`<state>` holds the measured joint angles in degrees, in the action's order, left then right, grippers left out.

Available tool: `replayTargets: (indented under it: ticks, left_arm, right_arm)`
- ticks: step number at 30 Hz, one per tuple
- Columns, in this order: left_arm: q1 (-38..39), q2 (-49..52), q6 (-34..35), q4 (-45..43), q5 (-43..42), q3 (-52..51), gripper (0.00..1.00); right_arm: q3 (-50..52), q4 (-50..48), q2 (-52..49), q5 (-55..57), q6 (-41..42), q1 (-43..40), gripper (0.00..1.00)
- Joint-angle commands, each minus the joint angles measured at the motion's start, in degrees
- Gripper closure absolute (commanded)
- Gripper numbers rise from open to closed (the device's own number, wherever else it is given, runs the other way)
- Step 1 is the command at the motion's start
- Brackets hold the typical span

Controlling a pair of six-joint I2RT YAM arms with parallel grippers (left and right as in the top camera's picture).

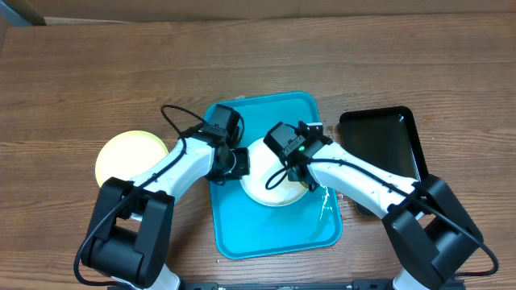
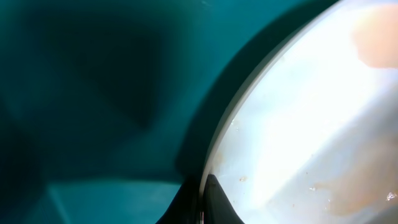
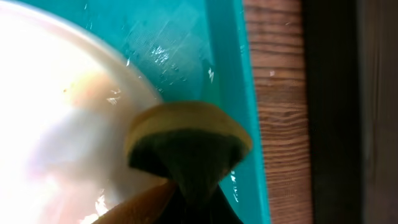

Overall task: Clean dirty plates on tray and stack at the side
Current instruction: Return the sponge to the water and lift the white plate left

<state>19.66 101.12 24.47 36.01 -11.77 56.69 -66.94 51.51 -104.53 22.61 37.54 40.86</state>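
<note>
My right gripper needs to let go of the sponge on the black tray's bottom [image 1: 372, 176], toward the side that faces the turquoise tray.
A white plate [image 1: 264, 190] lies in the turquoise tray [image 1: 266, 235]. My left gripper [image 1: 239, 162] is shut on its left rim; in the left wrist view the rim runs between the dark fingertips [image 2: 214, 202], and the plate [image 2: 298, 124] shows small orange-brown specks and a faint smear. My right gripper [image 1: 299, 174] is shut on a yellow sponge with a dark green scouring face [image 3: 186, 146], which sits at the plate's right edge [image 3: 62, 124]. A plate with a pale yellow-green rim [image 1: 129, 155] lies on the table to the left of the tray.
A glossy black tray [image 1: 385, 147] sits on the wooden table just right of the turquoise one, with a strip of wood [image 3: 273, 93] between them. Water drops glint on the tray floor [image 3: 168, 56] near the sponge.
</note>
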Motion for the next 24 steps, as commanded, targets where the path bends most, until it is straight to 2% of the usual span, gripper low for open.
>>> replayTargets:
  ticks: [1,6,13,19,24]
  left_arm:
    - [-2.01,1.31,-1.95,0.81,7.74,-0.72,0.96]
    - [-2.01,1.31,-5.51,0.57,7.74,-0.68,0.96]
    - [-2.01,0.94,-9.75,1.01,5.14,0.59,0.96]
    - [-1.95,0.11,-12.46,5.03,1.42,5.66,0.96]
    - [-1.62,0.04,-13.44,9.73,1.38,11.17,0.96]
  right_arm:
    - [-3.96,1.84,5.16,-1.42,1.05,-2.14,0.96]
    - [-4.63,4.0,12.33,-8.22,-0.28,-7.45,0.96]
    - [-3.34,7.76,15.04,-21.73,-9.64,-25.4,0.96]
    - [5.79,4.59,14.99,-25.44,-11.5,-36.94,0.96]
    - [15.1,-2.19,14.99,-28.48,-12.11,-40.89,0.96]
